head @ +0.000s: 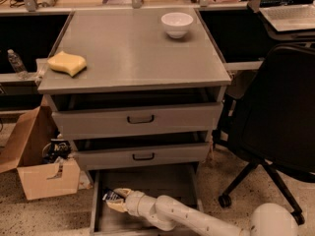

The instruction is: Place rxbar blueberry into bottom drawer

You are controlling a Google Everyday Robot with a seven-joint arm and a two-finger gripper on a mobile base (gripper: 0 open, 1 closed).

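Observation:
Next, I lower the rxbar blueberry, now still well above the drawer's bottom, and then let go of it on the bottom drawer's inside [113, 198], near the drawer's side by the cardboard box.
The bottom drawer [147, 181] is pulled out at the foot of the grey cabinet, showing a plain grey floor. My white arm reaches in from the lower right. My gripper [114, 200] is over the drawer's left side, still well above its floor, shut on the rxbar blueberry [111, 196], a small dark wrapper with pale print sticking out at the fingertips.
Two drawers with black handles [140, 118] sit above. A yellow sponge [67, 63] and a white bowl [176, 24] rest on the cabinet top. An open cardboard box [37, 168] stands left on the floor. A black office chair [275, 112] stands right.

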